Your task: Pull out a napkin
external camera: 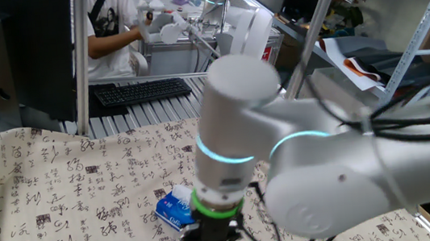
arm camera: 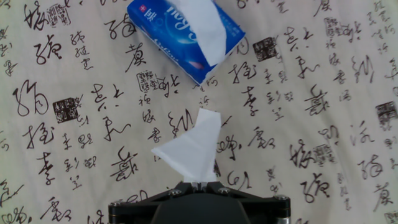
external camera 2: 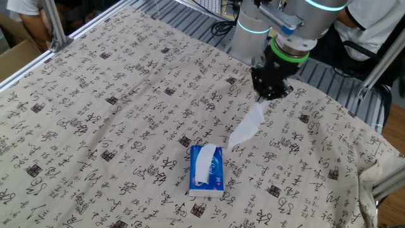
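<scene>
My gripper will release the white napkin on the patterned cloth just in front of the blue-and-white tissue pack. The napkin now hangs above the cloth.
A blue-and-white tissue pack (external camera 2: 207, 170) lies flat on the patterned cloth, with another white tissue sticking out of its slot (arm camera: 205, 28). My gripper (external camera 2: 264, 96) is shut on the top of a white napkin (external camera 2: 247, 129), which hangs free from the fingers above the cloth, clear of the pack. In the hand view the napkin (arm camera: 189, 149) hangs from the shut jaws (arm camera: 199, 184) with the pack (arm camera: 163, 31) beyond it. In one fixed view the picture's bottom edge cuts off most of the napkin and only part of the pack (external camera: 175, 208) shows beside the gripper (external camera: 209, 236).
The table is covered with a beige cloth (external camera 2: 114, 114) printed with black characters. A keyboard (external camera: 142, 91) lies beyond the table's far edge. A person (external camera: 111, 27) sits behind it. Metal frame posts (external camera: 80, 55) stand at the table's corners.
</scene>
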Available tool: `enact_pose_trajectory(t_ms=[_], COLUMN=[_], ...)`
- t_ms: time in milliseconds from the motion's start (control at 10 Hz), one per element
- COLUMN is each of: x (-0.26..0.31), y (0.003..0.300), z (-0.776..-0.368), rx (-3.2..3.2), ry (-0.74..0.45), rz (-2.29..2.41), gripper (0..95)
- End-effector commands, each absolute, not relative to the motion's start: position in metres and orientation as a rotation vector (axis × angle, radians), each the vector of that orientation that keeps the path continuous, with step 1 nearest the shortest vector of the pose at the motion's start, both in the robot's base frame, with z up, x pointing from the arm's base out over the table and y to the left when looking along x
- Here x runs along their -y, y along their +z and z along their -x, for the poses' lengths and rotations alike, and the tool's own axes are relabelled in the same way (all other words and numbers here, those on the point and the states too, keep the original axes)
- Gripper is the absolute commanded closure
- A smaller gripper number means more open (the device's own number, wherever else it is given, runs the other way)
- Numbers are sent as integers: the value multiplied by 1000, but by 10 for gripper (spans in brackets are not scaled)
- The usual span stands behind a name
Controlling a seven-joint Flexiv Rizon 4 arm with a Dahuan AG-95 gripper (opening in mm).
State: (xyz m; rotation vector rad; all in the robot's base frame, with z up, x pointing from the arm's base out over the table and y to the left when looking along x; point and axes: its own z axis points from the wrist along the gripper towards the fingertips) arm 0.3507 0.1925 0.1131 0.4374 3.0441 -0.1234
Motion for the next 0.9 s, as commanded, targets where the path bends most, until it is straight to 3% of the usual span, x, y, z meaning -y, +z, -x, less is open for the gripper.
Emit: enact_pose_trajectory(t_ms=[100, 900], x=[-192, -188], y=[103, 55], z=[-354, -368], rx=[-3027, -2984], ry=[-120, -102], rz=[-442, -468], gripper=[950, 950])
